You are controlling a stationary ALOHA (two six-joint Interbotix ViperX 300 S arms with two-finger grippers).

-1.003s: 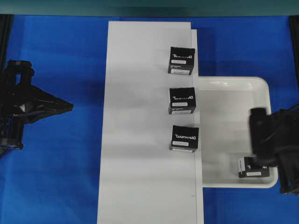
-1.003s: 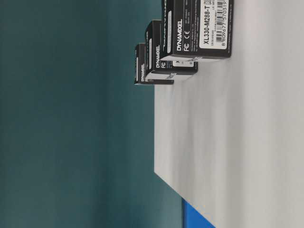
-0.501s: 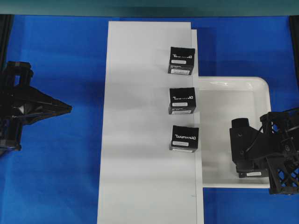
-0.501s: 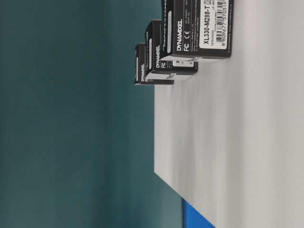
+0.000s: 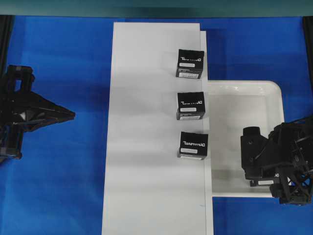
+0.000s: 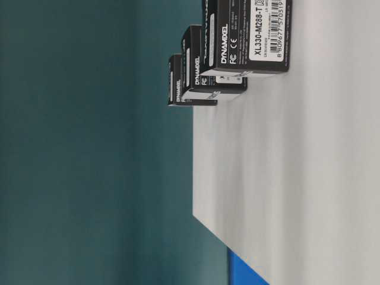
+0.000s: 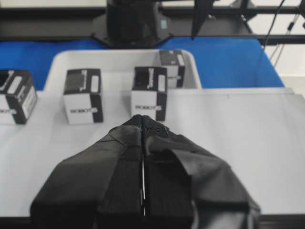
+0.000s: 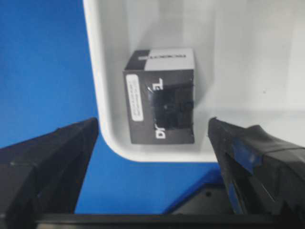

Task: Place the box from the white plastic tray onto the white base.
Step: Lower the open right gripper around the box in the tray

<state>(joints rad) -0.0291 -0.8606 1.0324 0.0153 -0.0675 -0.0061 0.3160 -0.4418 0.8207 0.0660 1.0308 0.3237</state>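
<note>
The fingers of my right gripper should close on opposite sides of the box (image 5: pixel 267 181) (image 8: pixel 162 114) in the white plastic tray, one finger beside the box's white label.
The box (image 8: pixel 161 98), a small black carton with a white label strip, sits in a corner of the white plastic tray (image 8: pixel 95 71). My right gripper (image 8: pixel 152 125) hangs open above it, one finger to each side, touching nothing. From overhead the right gripper (image 5: pixel 268 169) hides most of the box (image 5: pixel 265 182), which lies in the tray (image 5: pixel 234 122) at its near right corner. The white base (image 5: pixel 146 147) lies left of the tray. My left gripper (image 7: pixel 143 119) is shut and empty, out over the blue mat (image 5: pixel 73 114) left of the base.
Three like black boxes (image 5: pixel 190 63) (image 5: pixel 190 105) (image 5: pixel 193 145) stand in a column along the base's right edge, beside the tray. The tray's raised rim (image 5: pixel 244 196) runs just below the box. Blue mat surrounds the board and the tray.
My right gripper has gone from shut to wide open and has shifted left and down over the box in the tray. The left arm and the three boxes have not moved.
</note>
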